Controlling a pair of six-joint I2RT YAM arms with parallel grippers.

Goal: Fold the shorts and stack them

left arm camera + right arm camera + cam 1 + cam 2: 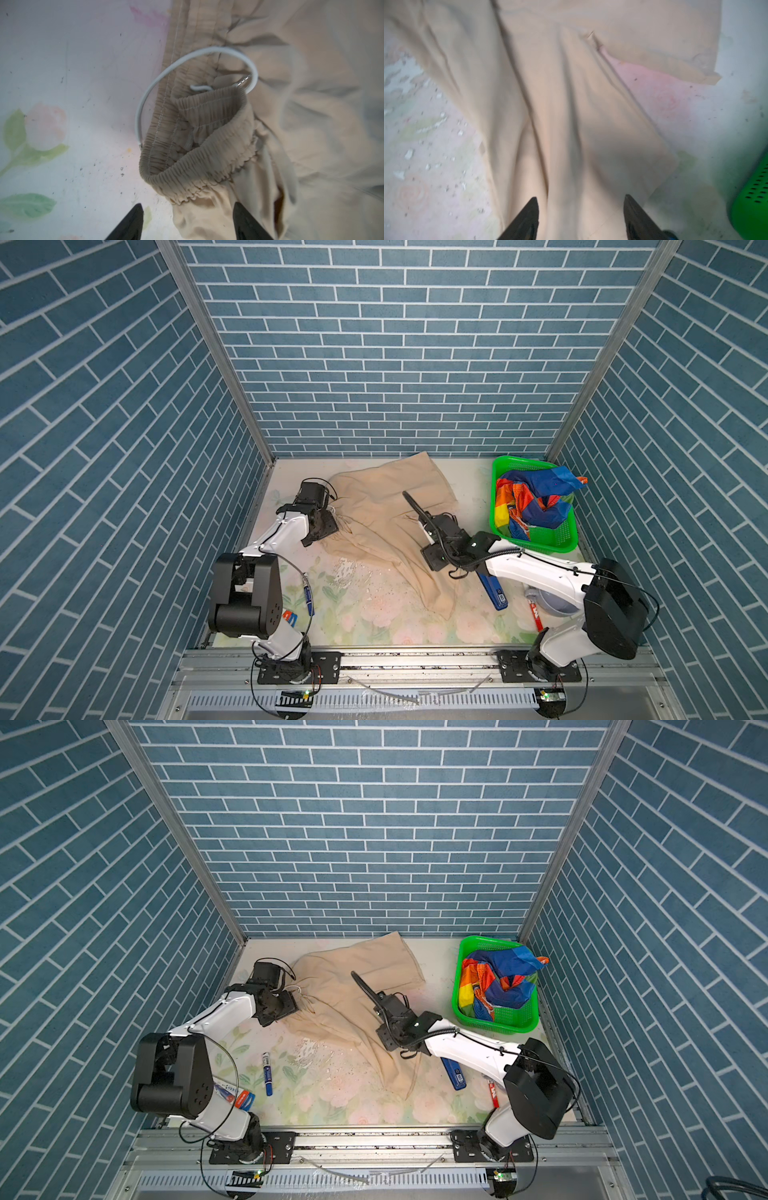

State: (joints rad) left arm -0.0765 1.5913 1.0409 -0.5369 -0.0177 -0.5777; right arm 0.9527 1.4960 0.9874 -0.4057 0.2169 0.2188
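Observation:
The beige shorts' waistband is bunched and their near leg is crooked. Next, my left gripper pinches the waistband's near edge (224,178) while my right gripper takes the end of the near leg and folds it over onto the far leg.
The beige shorts (386,510) (353,986) lie spread and wrinkled across the middle of the table. In the left wrist view their gathered waistband (197,166) is bunched up, with the white drawstring (187,64) looping over it. My left gripper (188,207) (332,526) stands open over the waistband end, holding nothing. My right gripper (580,199) (434,558) hangs open above one leg of the beige shorts (571,104). The rainbow-striped shorts (536,502) (503,982) sit crumpled in the green basket (540,547) (498,1026) at the back right.
A blue marker (267,1073) lies on the floral mat at the front left, near a red and blue item (243,1098). A blue stapler-like object (492,593) and a red stick (535,614) lie under the right arm. Brick-patterned walls close in three sides.

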